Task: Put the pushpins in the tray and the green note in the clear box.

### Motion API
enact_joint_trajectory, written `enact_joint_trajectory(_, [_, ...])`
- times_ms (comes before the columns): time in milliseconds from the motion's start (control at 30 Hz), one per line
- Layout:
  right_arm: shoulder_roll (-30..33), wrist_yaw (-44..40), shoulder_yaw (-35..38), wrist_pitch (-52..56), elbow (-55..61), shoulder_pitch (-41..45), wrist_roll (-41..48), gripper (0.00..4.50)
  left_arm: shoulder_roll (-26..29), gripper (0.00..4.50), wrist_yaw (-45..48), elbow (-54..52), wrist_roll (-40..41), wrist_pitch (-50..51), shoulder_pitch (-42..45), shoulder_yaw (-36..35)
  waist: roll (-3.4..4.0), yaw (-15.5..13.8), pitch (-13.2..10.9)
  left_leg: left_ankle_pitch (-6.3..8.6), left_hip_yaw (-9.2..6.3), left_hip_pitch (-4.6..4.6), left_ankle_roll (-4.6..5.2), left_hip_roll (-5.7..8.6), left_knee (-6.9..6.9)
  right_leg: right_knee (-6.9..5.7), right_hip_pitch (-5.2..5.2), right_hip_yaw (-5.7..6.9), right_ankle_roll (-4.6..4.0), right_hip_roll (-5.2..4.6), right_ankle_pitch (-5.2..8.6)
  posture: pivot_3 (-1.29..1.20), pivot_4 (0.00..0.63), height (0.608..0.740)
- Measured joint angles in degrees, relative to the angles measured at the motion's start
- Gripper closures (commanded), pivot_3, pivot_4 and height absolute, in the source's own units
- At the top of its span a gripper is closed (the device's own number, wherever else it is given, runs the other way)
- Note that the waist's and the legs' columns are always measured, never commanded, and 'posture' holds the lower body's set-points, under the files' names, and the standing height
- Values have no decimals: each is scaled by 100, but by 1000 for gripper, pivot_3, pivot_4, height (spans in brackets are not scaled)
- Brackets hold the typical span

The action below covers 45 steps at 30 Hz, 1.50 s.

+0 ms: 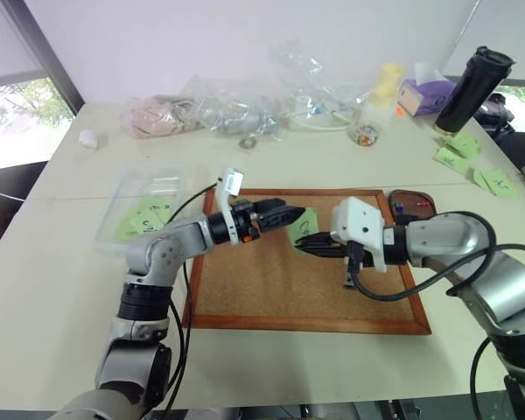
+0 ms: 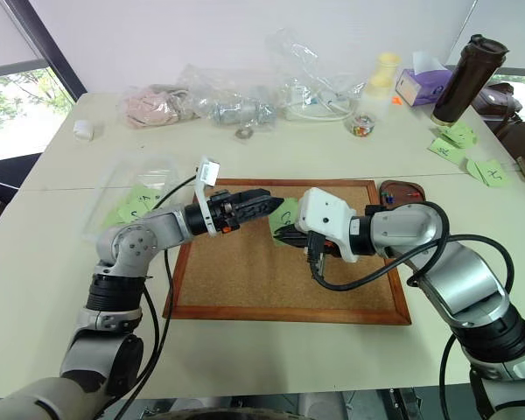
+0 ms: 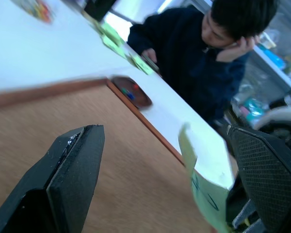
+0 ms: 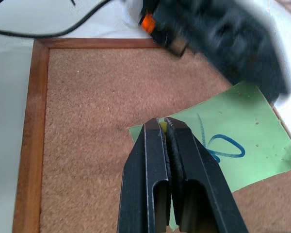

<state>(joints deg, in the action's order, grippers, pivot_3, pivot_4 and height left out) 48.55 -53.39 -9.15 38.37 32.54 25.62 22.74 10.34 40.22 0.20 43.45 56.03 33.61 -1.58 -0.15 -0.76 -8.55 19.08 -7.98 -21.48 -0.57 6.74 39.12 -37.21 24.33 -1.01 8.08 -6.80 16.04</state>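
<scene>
Next, my right gripper releases the yellow pushpin in the dark tray (image 1: pixel 411 206), among the pushpins next to the far corner of the corkboard.
The green note (image 4: pixel 233 141), a light green slip with a blue scribble, hangs above the corkboard (image 1: pixel 271 280), stuck on a yellow pushpin in my right gripper (image 4: pixel 166 128), which is shut on the pin. My left gripper (image 3: pixel 165 133) is open, pointing level at the note from the other side. One of its fingers (image 3: pixel 266 170) is close beside the note (image 3: pixel 201 189). The tray (image 1: pixel 411 203), a small dark dish, sits just off the board's far right corner with a few small pushpins (image 3: pixel 128 92) in it. The clear box (image 1: pixel 149 206) lies left of the board and holds several green slips.
Soft plastic bags (image 1: pixel 236 109) crowd the far side of the table. A dark bottle (image 1: pixel 472 87), a tissue box (image 1: pixel 424 92) and loose green slips (image 1: pixel 459 149) sit at the far right. A person (image 3: pixel 199 58) sits beyond the table's right edge.
</scene>
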Motion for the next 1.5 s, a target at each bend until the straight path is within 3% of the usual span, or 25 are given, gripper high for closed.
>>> enact_joint_trajectory(100, [0,-13,-2,0,0,2,-13,4500,-6,30,-21,-34,51,119,-26,79,0,3,0,0,0,0,0,0,-1,0,0,0,0,0,0,0,150,740])
enact_joint_trajectory(200, [0,-30,-6,-1,0,2,-58,4500,10,708,-41,-54,78,142,-28,81,0,1,0,0,0,0,0,0,0,0,0,0,0,0,0,0,150,740])
enact_joint_trajectory(467, [-11,-46,-7,-6,-1,1,-140,4500,17,4443,-119,-63,88,146,-29,78,0,1,0,0,0,0,0,0,0,0,0,-1,0,0,0,0,150,740])
enact_joint_trajectory(767, [-16,27,126,20,-1,-17,-118,4500,231,4482,10,-139,-161,-175,-161,311,0,-1,0,0,0,0,0,0,0,0,0,-1,0,0,0,0,150,740])
enact_joint_trajectory(1033, [-92,374,1089,390,-141,-83,418,4500,502,4482,193,-100,-559,-634,-296,428,0,-13,0,0,0,0,0,0,-1,1,-2,-1,0,-1,0,0,150,740])
enact_joint_trajectory(1267, [-150,1004,2358,231,-2106,-273,311,4500,517,4482,159,-81,-619,-784,-350,362,-1,-4,0,0,2,1,0,3,-1,0,-3,-2,0,-2,0,0,150,740])
enact_joint_trajectory(1333, [-58,1241,2487,-48,-3057,-327,-31,4500,524,4482,137,-93,-620,-796,-390,300,0,1,0,0,4,1,0,3,-3,-1,0,-3,0,-2,0,0,150,740])
enact_joint_trajectory(1500, [-132,1574,2552,-476,-4205,-353,-396,4500,541,4482,137,-186,-657,-845,-510,297,3,42,1,-1,10,2,-1,-3,-5,-2,3,-6,0,0,0,0,150,740])
